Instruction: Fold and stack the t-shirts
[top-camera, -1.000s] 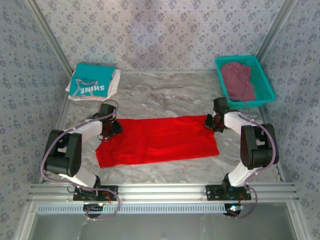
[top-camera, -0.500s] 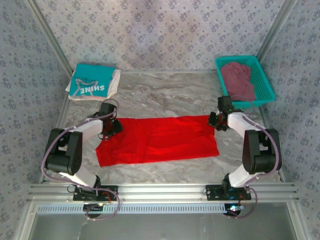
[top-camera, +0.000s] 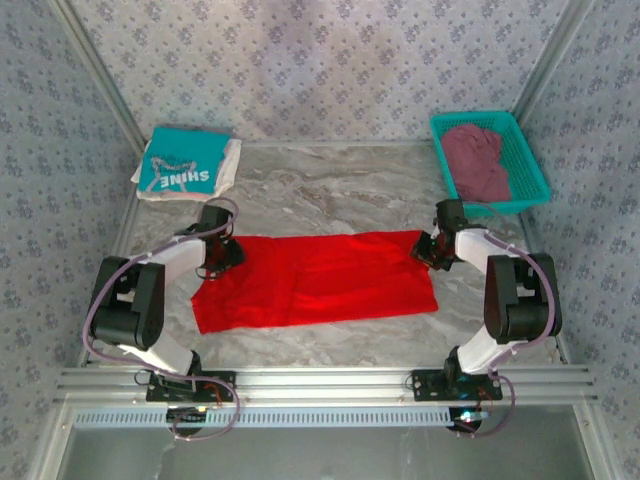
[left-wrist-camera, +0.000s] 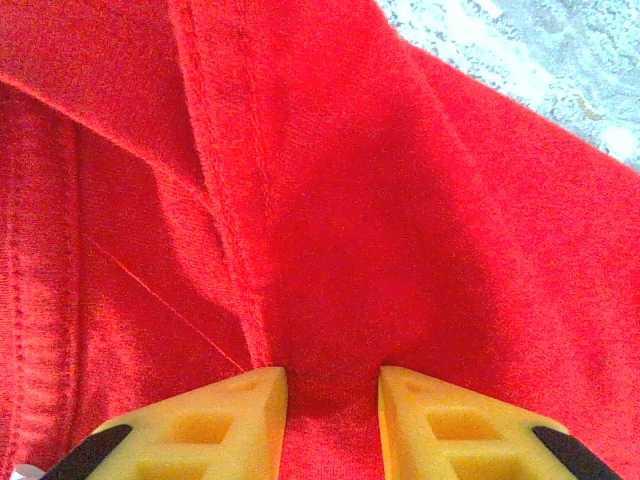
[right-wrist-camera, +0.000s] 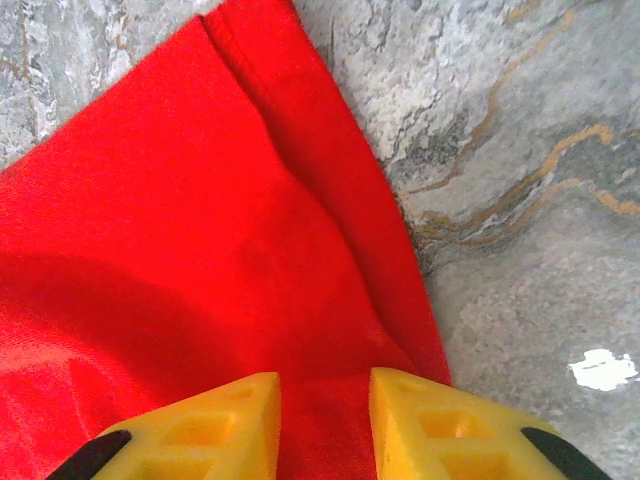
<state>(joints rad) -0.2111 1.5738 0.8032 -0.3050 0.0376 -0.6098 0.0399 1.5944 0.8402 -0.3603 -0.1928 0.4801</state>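
Observation:
Next, my right gripper pinches the cloth (right-wrist-camera: 326, 395) near the red t-shirt's edge and pulls it away from my left gripper, as the t-shirt's far corner sits short of its near corner.
The bright red t-shirt (top-camera: 315, 280) lies spread flat as a long rectangle in the middle of the table. My left gripper (top-camera: 228, 252) is down on its far left corner, and its yellow fingers (left-wrist-camera: 225, 420) stand close together with smooth red cloth (left-wrist-camera: 330, 300) lying beneath the gap between them. At the far right corner, my right gripper (top-camera: 428, 248) stands open over the shirt's red cloth (right-wrist-camera: 200, 260) next to its edge. The teal "SHINE" shirt (top-camera: 180, 165) lies folded on a white one (top-camera: 232, 165) at the back left. The maroon shirt (top-camera: 478, 160) sits crumpled.
A teal plastic basket (top-camera: 470, 117) at the back right holds the maroon shirt. Bare marble tabletop (right-wrist-camera: 520, 200) runs along the red shirt's right edge. Patterned walls close in the table on three sides, with a metal rail (top-camera: 320, 380) along the near edge.
My right gripper has shifted slightly to the right at the shirt's corner. The left arm and the red shirt have barely moved.

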